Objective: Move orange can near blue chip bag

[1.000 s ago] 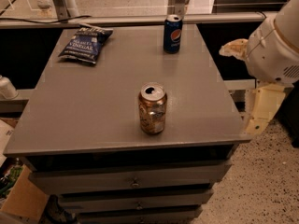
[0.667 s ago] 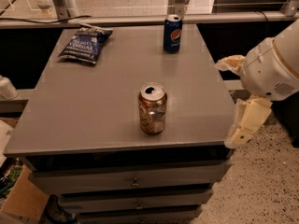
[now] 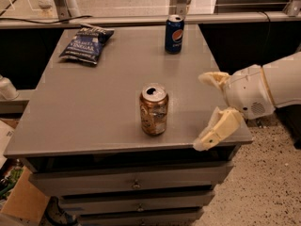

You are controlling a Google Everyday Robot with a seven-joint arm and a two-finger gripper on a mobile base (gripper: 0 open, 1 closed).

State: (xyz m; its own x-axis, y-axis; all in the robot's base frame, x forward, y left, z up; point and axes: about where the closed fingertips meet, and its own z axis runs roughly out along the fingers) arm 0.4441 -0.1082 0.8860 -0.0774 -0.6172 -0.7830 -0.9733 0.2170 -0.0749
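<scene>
I should grip the middle of the orange can [image 3: 154, 116], well below its silver top.
The orange can [image 3: 154, 109] stands upright near the front middle of the grey table [image 3: 94, 98], its silver top opened. The blue chip bag [image 3: 87, 43] lies flat at the table's far left corner. My gripper [image 3: 203, 111] comes in from the right at the table's right edge, level with the can and about a can's width to its right. Its two cream fingers [image 3: 217, 130] are spread wide apart and hold nothing.
A blue Pepsi can [image 3: 174, 34] stands upright at the back of the table, right of centre. The table has drawers [image 3: 136, 185] below its front edge. A metal rail [image 3: 141, 20] runs behind it. A cardboard box [image 3: 21, 204] sits on the floor at lower left.
My gripper has moved left and inward from beside the table to its right edge, closer to the orange can. The cans and the bag have not moved.
</scene>
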